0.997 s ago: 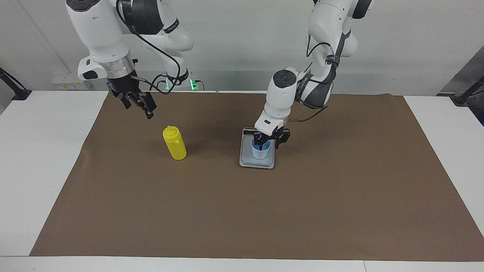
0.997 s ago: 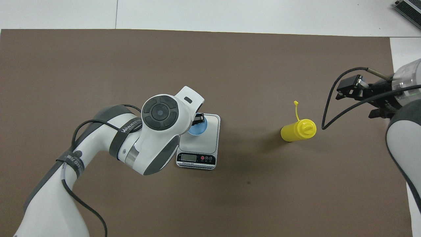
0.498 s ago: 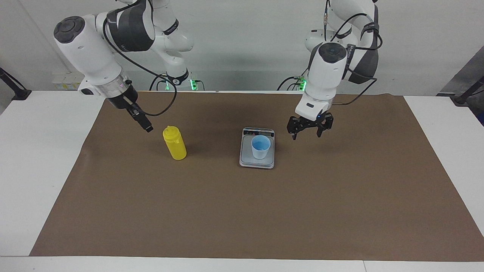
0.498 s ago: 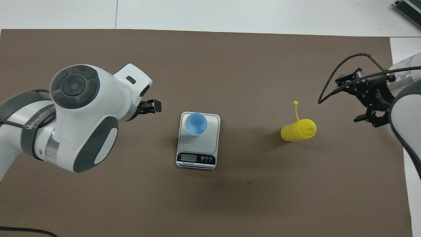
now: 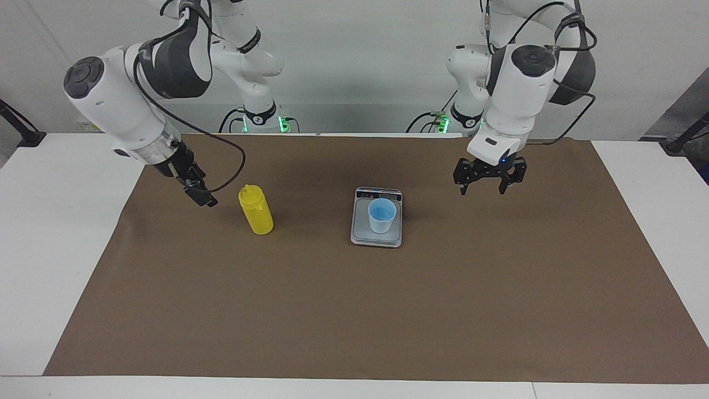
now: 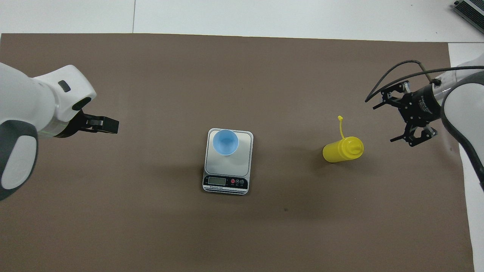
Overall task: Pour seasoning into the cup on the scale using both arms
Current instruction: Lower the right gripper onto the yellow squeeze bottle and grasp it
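Observation:
The yellow seasoning bottle should next be grabbed by my right gripper around its upright body (image 6: 336, 151), below the lid, so the nozzle stays free for pouring.
The yellow seasoning bottle (image 5: 256, 210) stands upright on the brown mat toward the right arm's end, its tethered cap off the nozzle; it also shows in the overhead view (image 6: 342, 150). The light blue cup (image 5: 382, 215) stands empty on the grey scale (image 5: 376, 237), on the part away from the display; the overhead view shows both cup (image 6: 225, 142) and scale (image 6: 231, 166). My right gripper (image 5: 198, 194) is open beside the bottle, apart from it, seen too from overhead (image 6: 383, 122). My left gripper (image 5: 483, 185) is open and empty above the mat toward the left arm's end, seen too from overhead (image 6: 107, 124).
A brown paper mat (image 5: 354, 310) covers most of the white table (image 5: 55, 233). Black clamp stands sit at both ends of the table (image 5: 22, 133). A dark device lies at one table corner (image 6: 469, 11).
My left gripper let go of the cup, rose and drew away toward the left arm's end. My right gripper came down and turned beside the bottle. Cup and bottle stayed put.

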Tool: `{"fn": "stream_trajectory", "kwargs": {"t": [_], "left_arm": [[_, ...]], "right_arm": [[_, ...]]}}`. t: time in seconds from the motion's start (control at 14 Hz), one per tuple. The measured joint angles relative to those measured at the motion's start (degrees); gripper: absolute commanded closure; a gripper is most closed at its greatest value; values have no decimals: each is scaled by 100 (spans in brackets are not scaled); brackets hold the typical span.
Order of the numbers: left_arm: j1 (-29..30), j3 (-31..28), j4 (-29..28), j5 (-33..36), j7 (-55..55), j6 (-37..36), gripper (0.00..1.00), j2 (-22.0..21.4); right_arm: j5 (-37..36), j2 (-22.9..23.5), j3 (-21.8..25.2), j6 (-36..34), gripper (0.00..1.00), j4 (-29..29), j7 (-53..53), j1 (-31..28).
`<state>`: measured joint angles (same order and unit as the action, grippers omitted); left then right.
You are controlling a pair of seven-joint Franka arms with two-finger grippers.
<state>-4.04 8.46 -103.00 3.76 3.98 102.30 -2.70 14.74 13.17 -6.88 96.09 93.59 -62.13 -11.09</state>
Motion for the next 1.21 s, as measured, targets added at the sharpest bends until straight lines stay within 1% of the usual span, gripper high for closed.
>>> {"fn": "stream_trajectory", "kwargs": {"t": [0.21,0.36,0.5,0.64,0.93,1.21], "left_arm": [[202,-4,492,-154,-148,-593,0,-35],[289,-6,818,-195,-181,-933,0,-36],[340,-6,1020,-202,-326,-1142,0,-35],[384,-7,1042,-235,-500,-1188,0,-33],[472,-6,1000,-439,-520,-1193,0,-33],[596,-12,1109,-496,-583,-1284,0,-33]], "right_arm": [[263,306,2,204,0,37,-244,-154],[444,493,2,476,0,183,-264,-191],[553,559,2,680,0,379,-290,-191],[690,547,1,722,0,580,-389,-190],[983,399,-5,900,0,1116,-390,-181],[1281,122,-8,980,0,1721,23,-178]]}}
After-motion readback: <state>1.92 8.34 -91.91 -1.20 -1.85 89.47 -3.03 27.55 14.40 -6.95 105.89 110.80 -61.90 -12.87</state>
